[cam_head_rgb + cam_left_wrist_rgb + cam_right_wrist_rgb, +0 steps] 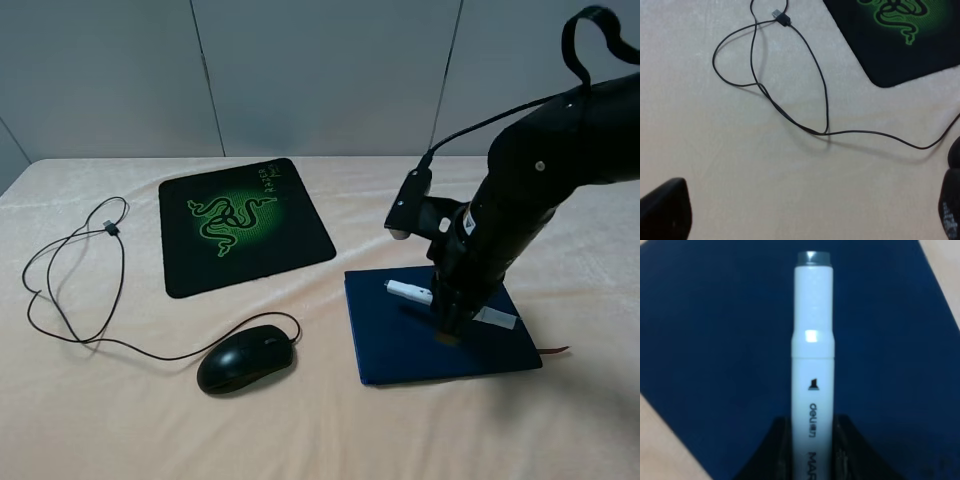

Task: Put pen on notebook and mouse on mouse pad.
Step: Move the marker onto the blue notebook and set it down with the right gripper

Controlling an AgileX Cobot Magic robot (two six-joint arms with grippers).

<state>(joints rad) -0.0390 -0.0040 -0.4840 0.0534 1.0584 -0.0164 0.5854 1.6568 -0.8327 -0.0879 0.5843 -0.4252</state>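
Observation:
My right gripper is going to let go of the white pen at a slant across the middle of the dark navy notebook's cover [433,308].
The white pen [408,291] lies across the dark navy notebook [400,350] at the right, low over its cover; contact cannot be told. My right gripper [446,326] is shut on the pen's barrel. In the right wrist view the pen [812,340] sticks out from between the two black fingers [774,452] over the blue notebook [715,340]. The black mouse [245,361] sits on the cloth in front of the black mouse pad [243,224] with its green snake emblem. My left gripper [807,212] stands open above the cloth, with nothing between its fingers [665,212].
The mouse's thin black cable [60,290] loops over the left part of the cream tablecloth [120,420]. In the left wrist view the cable [826,105] runs past a corner of the mouse pad [900,50]. A brown ribbon [555,350] pokes from the notebook.

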